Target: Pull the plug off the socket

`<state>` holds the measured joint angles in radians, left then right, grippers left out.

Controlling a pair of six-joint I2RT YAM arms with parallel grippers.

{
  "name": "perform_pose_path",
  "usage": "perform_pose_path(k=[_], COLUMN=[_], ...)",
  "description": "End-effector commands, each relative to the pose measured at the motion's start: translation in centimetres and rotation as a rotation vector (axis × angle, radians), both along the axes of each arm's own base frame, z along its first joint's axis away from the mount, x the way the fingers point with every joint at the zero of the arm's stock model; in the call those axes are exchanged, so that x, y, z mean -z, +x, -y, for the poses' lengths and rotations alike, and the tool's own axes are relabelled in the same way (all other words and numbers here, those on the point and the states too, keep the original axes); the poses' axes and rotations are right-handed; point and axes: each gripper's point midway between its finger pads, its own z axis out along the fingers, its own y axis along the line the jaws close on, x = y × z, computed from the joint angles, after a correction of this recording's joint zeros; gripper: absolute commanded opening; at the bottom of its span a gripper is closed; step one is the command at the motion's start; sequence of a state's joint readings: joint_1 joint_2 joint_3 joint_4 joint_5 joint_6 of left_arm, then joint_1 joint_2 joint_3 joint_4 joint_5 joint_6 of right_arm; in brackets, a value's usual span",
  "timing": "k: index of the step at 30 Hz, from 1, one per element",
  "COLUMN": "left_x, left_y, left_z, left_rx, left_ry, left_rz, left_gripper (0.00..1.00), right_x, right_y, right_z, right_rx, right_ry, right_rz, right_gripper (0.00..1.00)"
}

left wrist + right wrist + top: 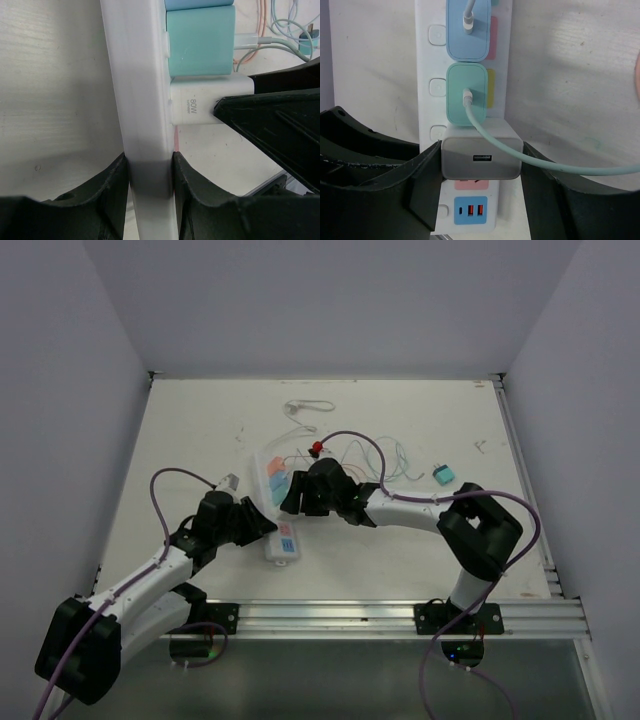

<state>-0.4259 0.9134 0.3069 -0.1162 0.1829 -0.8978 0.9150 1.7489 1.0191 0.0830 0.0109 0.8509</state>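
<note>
The socket sits shallow between my left gripper's fingers. Next, my left gripper opens and takes a deeper grip on the socket's sides (pixel 279 537) before the white plug comes off.
The socket is a long white power strip (pixel 280 530) near the table's middle, with coloured outlet faces. My left gripper (pixel 149 172) is shut on its side walls near the end; the strip (pixel 142 90) runs up between the fingers. A white 80W plug (pixel 481 157) sits in the strip (pixel 432 75) next to a mint plug (pixel 466 92) and a light blue plug (pixel 467 30). My right gripper (pixel 481 165) is shut on the white plug's two sides. The white plug (pixel 210 100) also shows in the left wrist view, with a right finger (pixel 270 125) on it.
Thin pastel cables (pixel 385 460) trail from the plugs toward the back right. A small teal adapter (pixel 443 475) lies at the right. A white cord (pixel 308 407) loops at the back. A blue USB panel (pixel 470 210) is at the strip's near end.
</note>
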Motion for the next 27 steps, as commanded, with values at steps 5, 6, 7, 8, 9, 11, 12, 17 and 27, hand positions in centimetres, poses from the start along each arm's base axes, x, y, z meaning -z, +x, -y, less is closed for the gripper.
perform_pose_path(k=[5, 6, 7, 8, 9, 11, 12, 17, 27], left_x=[1.5, 1.3, 1.3, 1.2, 1.1, 1.0, 1.0, 1.5, 1.5], left_y=[-1.4, -1.5, -1.5, -1.5, -1.5, -1.4, -1.5, -1.9, -1.2], left_z=[-0.1, 0.0, 0.1, 0.2, 0.3, 0.5, 0.7, 1.1, 1.4], left_rx=[0.054, 0.059, 0.056, 0.055, 0.054, 0.049, 0.056, 0.066, 0.048], left_ry=[0.035, 0.026, 0.018, 0.009, 0.0, -0.018, -0.027, -0.05, -0.063], left_rz=[-0.055, -0.055, -0.057, -0.055, -0.056, -0.054, -0.061, -0.081, -0.087], left_gripper=[0.17, 0.23, 0.4, 0.47, 0.56, 0.6, 0.61, 0.63, 0.54], right_x=[-1.4, -1.3, -1.3, -1.3, -1.2, -1.3, -1.4, -1.4, -1.2], right_y=[0.6, 0.7, 0.5, 0.6, 0.5, 0.4, 0.4, 0.3, -0.2], right_z=[-1.3, -1.2, -1.2, -1.3, -1.2, -1.2, -1.3, -1.4, -1.8], right_rx=[0.011, 0.016, 0.014, 0.015, 0.02, 0.02, 0.021, 0.025, 0.019], right_ry=[0.068, 0.069, 0.073, 0.078, 0.081, 0.088, 0.093, 0.097, 0.101], right_rz=[0.03, 0.028, 0.025, 0.027, 0.021, 0.021, 0.022, 0.024, 0.022], right_gripper=[0.1, 0.06, 0.04, 0.01, 0.0, 0.0, 0.0, 0.0, 0.0])
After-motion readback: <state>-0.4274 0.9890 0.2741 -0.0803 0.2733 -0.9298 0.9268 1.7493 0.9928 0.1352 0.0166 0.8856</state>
